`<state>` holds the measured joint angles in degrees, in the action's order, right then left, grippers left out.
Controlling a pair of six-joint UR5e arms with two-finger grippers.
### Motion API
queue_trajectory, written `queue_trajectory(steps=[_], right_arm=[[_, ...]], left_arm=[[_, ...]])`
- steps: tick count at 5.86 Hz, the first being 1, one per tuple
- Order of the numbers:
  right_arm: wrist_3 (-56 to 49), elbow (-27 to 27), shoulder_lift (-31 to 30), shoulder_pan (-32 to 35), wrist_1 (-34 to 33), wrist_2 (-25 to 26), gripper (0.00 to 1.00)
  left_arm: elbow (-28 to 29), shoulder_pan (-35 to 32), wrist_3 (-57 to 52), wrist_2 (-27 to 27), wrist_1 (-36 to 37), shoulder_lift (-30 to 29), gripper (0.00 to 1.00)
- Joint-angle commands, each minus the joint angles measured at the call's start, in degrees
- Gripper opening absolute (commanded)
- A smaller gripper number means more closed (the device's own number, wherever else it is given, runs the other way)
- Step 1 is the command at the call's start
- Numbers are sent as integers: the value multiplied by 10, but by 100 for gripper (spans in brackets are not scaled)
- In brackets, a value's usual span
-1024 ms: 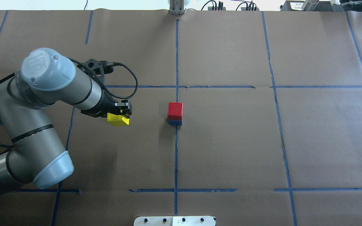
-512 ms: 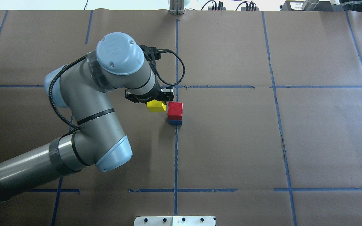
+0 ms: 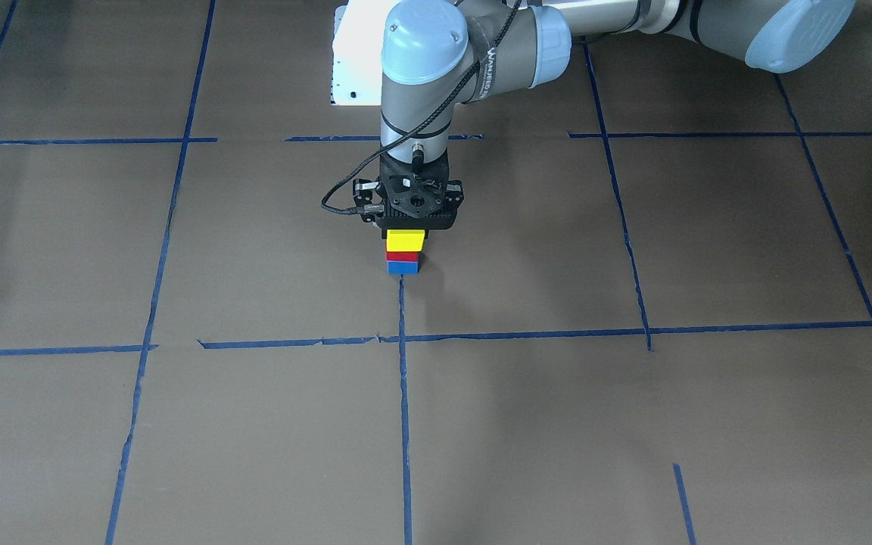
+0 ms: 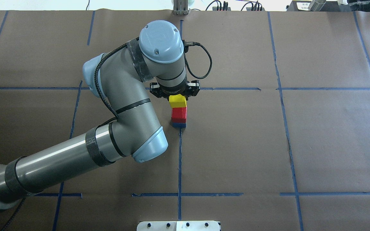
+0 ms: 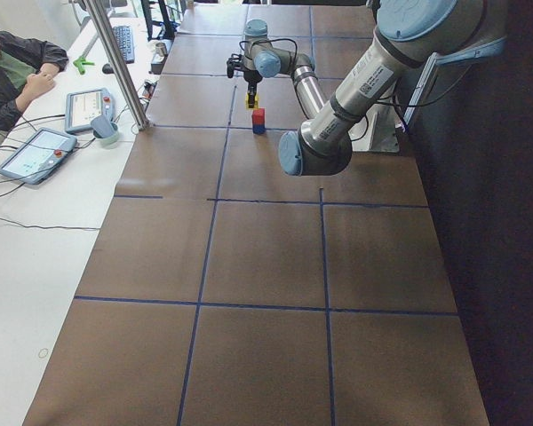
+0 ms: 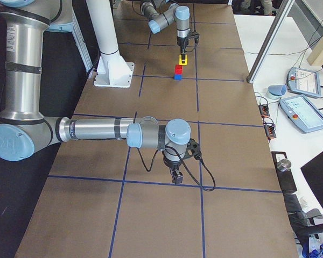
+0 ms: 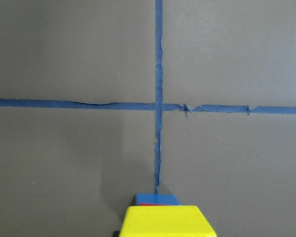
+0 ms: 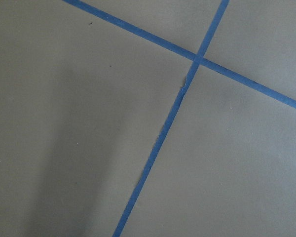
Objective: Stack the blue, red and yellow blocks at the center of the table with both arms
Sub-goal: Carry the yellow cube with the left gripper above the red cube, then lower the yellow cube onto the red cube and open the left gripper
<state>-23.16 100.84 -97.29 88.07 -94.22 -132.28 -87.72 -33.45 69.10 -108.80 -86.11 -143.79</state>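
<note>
The robot's left gripper will release the yellow block on top of the red block [image 3: 403,235] [image 7: 164,222], above the blue one.
A red block [image 4: 179,113] sits on a blue block [image 4: 178,124] at the table's center, on the blue tape line. My left gripper [image 4: 176,95] is shut on a yellow block [image 4: 177,101] and holds it just above the height of the red block's top, but off toward the far side, not yet lined up. The front view shows yellow [image 3: 405,241], red [image 3: 403,256] and blue [image 3: 403,267] lined up in a column. In the left wrist view the yellow block [image 7: 163,221] fills the bottom edge, with the blue block [image 7: 157,199] below it. My right gripper [image 6: 176,176] shows only in the right side view, and I cannot tell whether it is open or shut.
Brown paper with blue tape grid lines [image 4: 180,154] covers the table. The white robot base plate [image 4: 178,225] is at the near edge. A metal post [image 5: 120,62], tablets [image 5: 35,153] and a seated operator [image 5: 13,67] are beyond the far side.
My left arm has swung right with the yellow block, from left of the stack to just off the red block's far side, a little above it. The red and blue blocks have not moved.
</note>
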Motion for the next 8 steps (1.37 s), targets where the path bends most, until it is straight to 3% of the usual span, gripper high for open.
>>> queue_trajectory(steps=[1,8], right_arm=[[0,0,0,0,-1,0,100],[0,-4,0,0,0,0,100]], left_arm=[[1,8,0,10,16,0,2],[3,30,0,15,15,0,8]])
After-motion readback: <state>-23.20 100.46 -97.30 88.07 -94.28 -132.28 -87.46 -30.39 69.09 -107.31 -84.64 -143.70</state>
